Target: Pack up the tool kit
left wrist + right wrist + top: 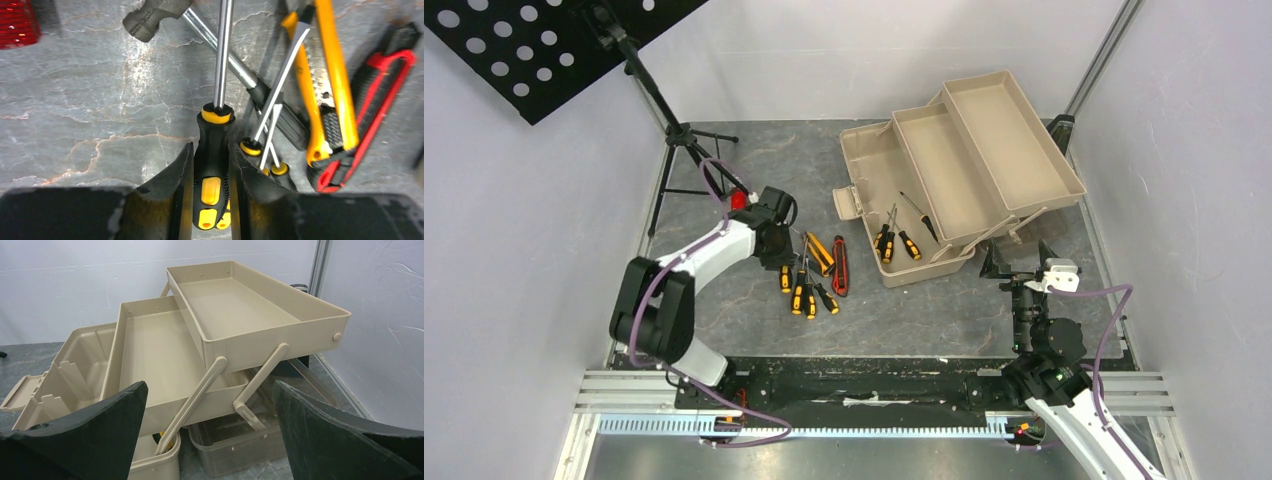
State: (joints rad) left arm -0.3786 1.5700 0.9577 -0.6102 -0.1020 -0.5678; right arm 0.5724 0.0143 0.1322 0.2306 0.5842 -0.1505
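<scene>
My left gripper needs to let go of the screwdriver between the handles that are lying in the tan toolbox's bottom compartment [899, 251].
The tan toolbox [964, 170] stands open at the back right, its two trays [235, 305] folded out and bare. Four yellow-and-black screwdrivers [894, 243] lie in its bottom compartment. Left of it on the table lie more screwdrivers [812, 298], an orange utility knife [821, 253] and a red one [840, 266]. My left gripper [211, 146] is down over this pile, its fingers pressed on both sides of one screwdriver's handle [212, 167]; a second handle end shows just beneath. My right gripper [210, 385] hangs open in front of the toolbox, holding nothing.
A hammer [155, 17] lies across the pile beside the knives [327, 85]. A red bar-shaped piece [740, 200] sits behind my left wrist. The black music stand [544, 45] rises at the back left on its tripod [686, 140]. A clear plastic tub [240, 445] sits under the trays.
</scene>
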